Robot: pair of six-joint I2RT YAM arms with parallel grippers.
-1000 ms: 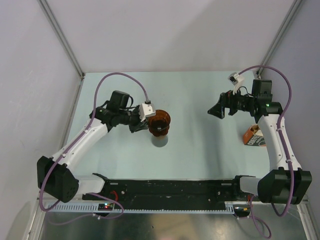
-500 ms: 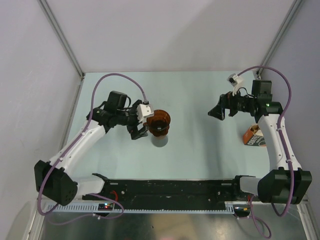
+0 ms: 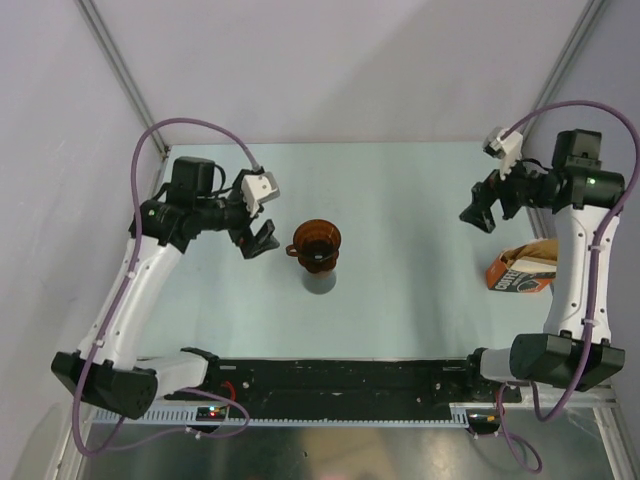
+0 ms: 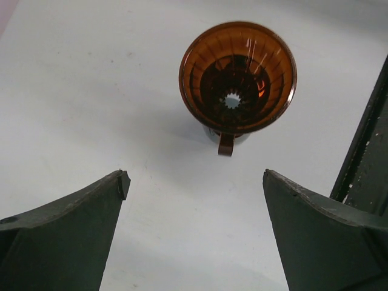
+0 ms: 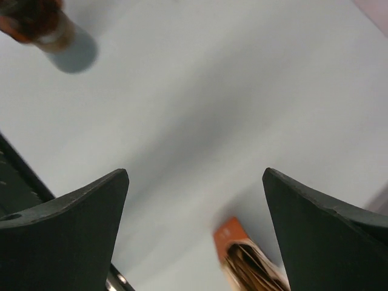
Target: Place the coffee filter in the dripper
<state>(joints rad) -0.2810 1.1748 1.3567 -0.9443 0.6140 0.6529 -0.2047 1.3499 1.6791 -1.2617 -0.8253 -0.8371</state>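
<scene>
The coffee filter is inside the orange box, so my right gripper will close on the tan paper's upper edge (image 3: 543, 246) (image 5: 263, 267) in that box's opening.
The dripper (image 3: 317, 241), a translucent reddish-brown funnel, stands upright on a grey beaker (image 3: 321, 282) at mid table. In the left wrist view the dripper (image 4: 237, 76) shows bare ribs and its centre hole, with nothing inside and its handle (image 4: 226, 144) towards me. My left gripper (image 3: 258, 240) hangs open, left of the dripper and apart from it; nothing lies between the jaws of the left gripper (image 4: 194, 179). My right gripper (image 3: 482, 213) is open and empty at the far right. No separate coffee filter is in view.
An orange printed box (image 3: 520, 270) lies at the right edge below my right gripper (image 5: 195, 173). The box's open mouth (image 5: 254, 270) shows tan paper layers. A black rail (image 3: 340, 375) runs along the near edge. The enclosure walls stand close on the left, back and right.
My left gripper has opened, let go of the dripper and drawn back to the left. The right arm has swung right and farther back. The dripper stays on the beaker.
</scene>
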